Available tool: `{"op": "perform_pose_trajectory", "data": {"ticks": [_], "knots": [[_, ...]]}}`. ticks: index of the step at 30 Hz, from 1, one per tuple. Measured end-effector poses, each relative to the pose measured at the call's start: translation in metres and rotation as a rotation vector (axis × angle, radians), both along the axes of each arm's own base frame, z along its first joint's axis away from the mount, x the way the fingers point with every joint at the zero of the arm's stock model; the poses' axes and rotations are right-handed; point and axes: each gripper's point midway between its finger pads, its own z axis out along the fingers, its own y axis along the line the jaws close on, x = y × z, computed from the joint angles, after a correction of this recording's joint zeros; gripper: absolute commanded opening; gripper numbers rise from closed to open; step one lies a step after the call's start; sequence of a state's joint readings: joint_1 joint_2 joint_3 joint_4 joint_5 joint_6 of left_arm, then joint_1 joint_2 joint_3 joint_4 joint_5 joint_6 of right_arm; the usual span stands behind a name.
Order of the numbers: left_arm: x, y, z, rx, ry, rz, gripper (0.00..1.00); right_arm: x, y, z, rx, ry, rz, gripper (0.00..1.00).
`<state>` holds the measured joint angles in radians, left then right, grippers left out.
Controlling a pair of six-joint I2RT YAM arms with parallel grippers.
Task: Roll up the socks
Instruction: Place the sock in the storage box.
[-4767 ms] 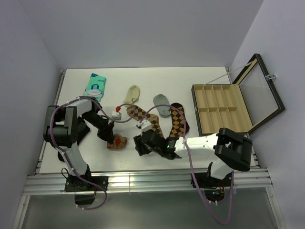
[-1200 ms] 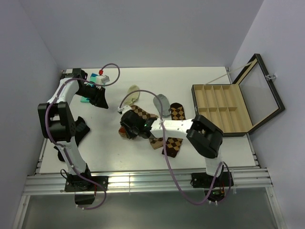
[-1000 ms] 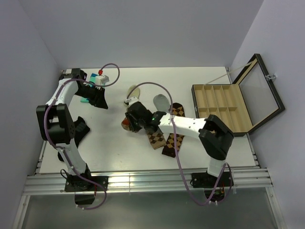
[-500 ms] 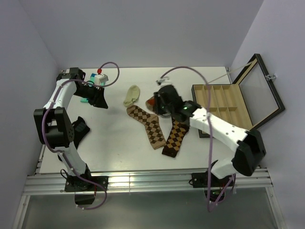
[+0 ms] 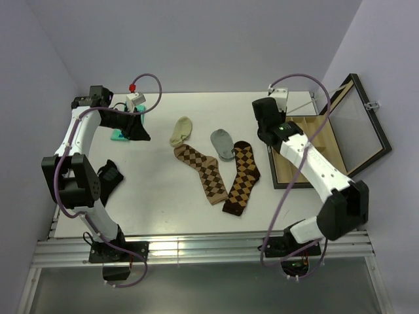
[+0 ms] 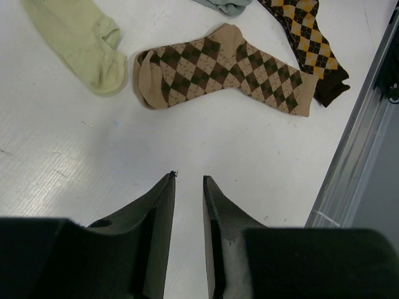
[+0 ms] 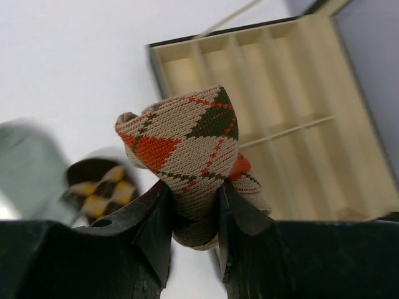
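I will use my right gripper to set the rolled argyle sock down in the wooden box's corner compartment (image 5: 270, 138) (image 7: 198, 99) that is closest to the grey sock.
My right gripper (image 7: 190, 187) is shut on a rolled argyle sock with red-orange diamonds (image 7: 187, 146) and holds it in the air at the far-left corner of the wooden box (image 7: 262, 62). In the top view this gripper (image 5: 264, 129) hides the roll. The tan sock with dark brown diamonds (image 5: 203, 171) and the dark brown sock with tan diamonds (image 5: 242, 176) lie flat side by side mid-table. Both show in the left wrist view, the tan one (image 6: 230, 65) and the dark one (image 6: 305, 43). My left gripper (image 6: 189, 179) is empty with a narrow gap, at the far left (image 5: 135, 128).
A cream sock (image 5: 181, 131) and a grey sock (image 5: 223, 142) lie behind the argyle pair. A teal item (image 5: 118, 135) lies under my left arm. A black sock (image 5: 108, 176) lies at the left edge. The open compartment box (image 5: 314, 147) stands at the right.
My right arm has lifted the rolled red-orange sock from the middle of the table and carried it right and back to the box. My left arm has risen and moved back.
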<state>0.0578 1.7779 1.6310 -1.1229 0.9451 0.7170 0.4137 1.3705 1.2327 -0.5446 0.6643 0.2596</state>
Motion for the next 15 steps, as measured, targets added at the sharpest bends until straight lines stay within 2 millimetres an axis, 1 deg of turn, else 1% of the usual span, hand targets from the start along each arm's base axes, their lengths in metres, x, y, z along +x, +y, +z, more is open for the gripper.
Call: {"op": "perform_pose_trajectory", "data": {"ticks": [3, 5, 6, 10, 12, 15], "knots": [[0.000, 0.000, 0.000, -0.003, 0.000, -0.001, 0.30, 0.016, -0.020, -0.015, -0.113, 0.046, -0.089, 0.00], [-0.001, 0.000, 0.000, -0.003, 0.001, -0.001, 0.30, 0.026, -0.029, -0.030, -0.186, 0.089, -0.131, 0.00], [-0.001, 0.000, 0.000, -0.003, 0.001, -0.001, 0.30, 0.029, -0.032, -0.038, -0.217, 0.109, -0.146, 0.00], [-0.001, 0.000, 0.000, -0.003, 0.002, -0.002, 0.31, 0.048, -0.040, -0.058, -0.342, 0.170, -0.210, 0.00], [-0.001, 0.000, 0.000, -0.002, 0.001, -0.002, 0.30, 0.057, -0.042, -0.066, -0.392, 0.189, -0.232, 0.00], [-0.001, 0.000, 0.000, 0.001, 0.004, -0.003, 0.30, 0.068, -0.043, -0.070, -0.447, 0.206, -0.250, 0.00]]}}
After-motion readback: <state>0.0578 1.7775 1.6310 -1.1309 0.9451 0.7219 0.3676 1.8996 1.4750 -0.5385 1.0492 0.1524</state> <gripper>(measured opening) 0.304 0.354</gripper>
